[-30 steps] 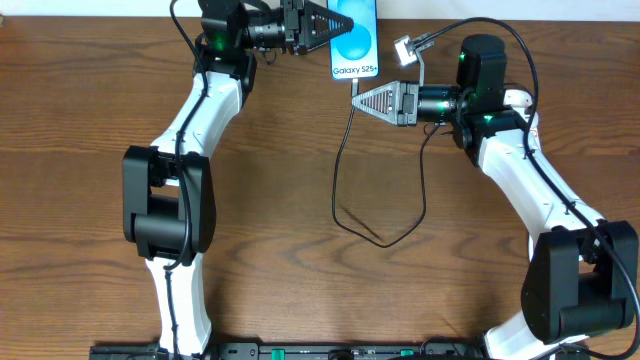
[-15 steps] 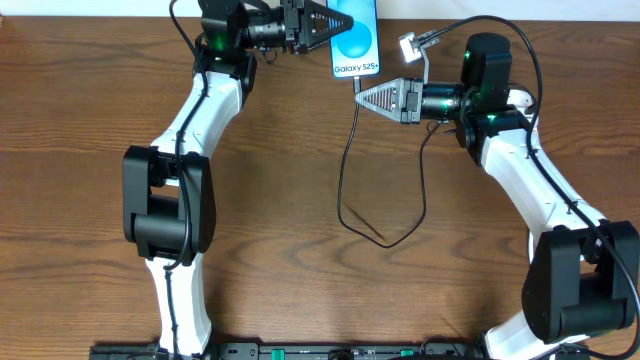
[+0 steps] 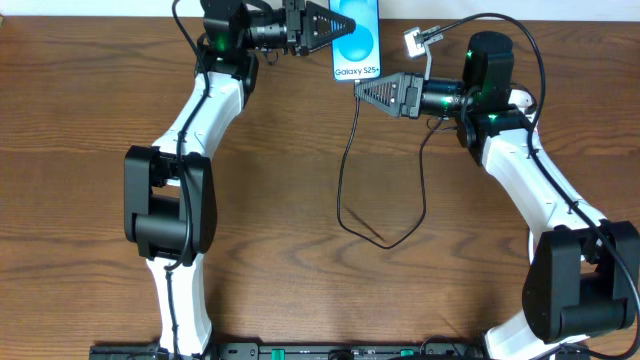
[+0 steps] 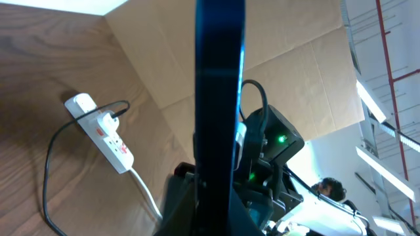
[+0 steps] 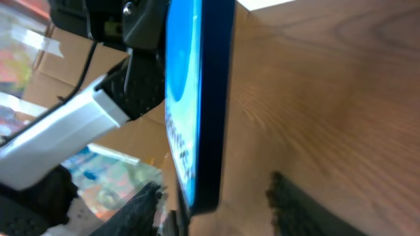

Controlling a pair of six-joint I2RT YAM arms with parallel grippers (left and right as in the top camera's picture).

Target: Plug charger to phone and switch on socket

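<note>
Next, my left hand releases the phone, now held up high above the table, flat on the wood (image 3: 343,147) between the arms, at the cable loop's far end.
The phone (image 3: 357,40), cyan screen up, is held off the table at the far edge, and my left gripper (image 3: 318,25) is shut on its left side. In the left wrist view the phone (image 4: 220,98) shows edge-on between the fingers. My right gripper (image 3: 360,89) is open, its jaws standing either side of the phone's lower end (image 5: 197,98). The charger (image 3: 340,195), a thin black cable, rises to that end. I cannot tell whether its plug is seated. The cable loops back to the white socket (image 3: 419,39), where the adapter (image 4: 121,113) is plugged in.
The socket's white cord (image 4: 144,190) trails off it. A brown cardboard wall (image 4: 164,59) stands beyond the table's right edge. The cable's loop (image 3: 385,240) lies on the wood between the two arms.
My right gripper has moved up toward the phone's lower end. The top of the cable shifted with it. The left arm and the phone have stayed put.
</note>
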